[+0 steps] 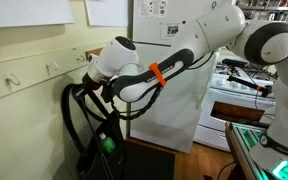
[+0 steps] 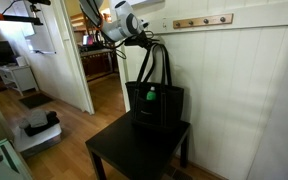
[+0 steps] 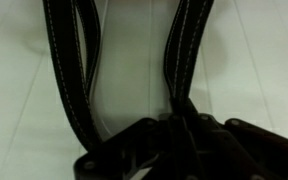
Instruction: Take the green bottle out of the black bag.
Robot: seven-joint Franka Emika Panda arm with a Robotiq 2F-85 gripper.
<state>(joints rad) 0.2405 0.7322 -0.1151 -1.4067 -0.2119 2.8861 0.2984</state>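
Next, my gripper lets go of the bag's strap over the black table, on the refrigerator side (image 1: pixel 157 142) of the bag.
The black bag (image 2: pixel 166 112) stands upright on a small black table (image 2: pixel 134 152) against a white wall; it also shows in an exterior view (image 1: pixel 87 152). The green bottle (image 2: pixel 151 95) sticks up from the bag's outer front pocket and shows as a green patch on the bag's front. My gripper (image 2: pixel 144 44) is above the bag, and its jaws (image 3: pixel 181 135) look shut on the bag's long strap handles (image 3: pixel 72 70). The handles curve up from bag to gripper (image 1: pixel 92 92).
A white refrigerator (image 1: pixel 174 100) and a stove (image 1: pixel 246 92) stand behind the arm. A hook rail (image 2: pixel 200 20) runs along the wall above the bag. An open doorway (image 2: pixel 96 60) lies beside the table, with wooden floor around it.
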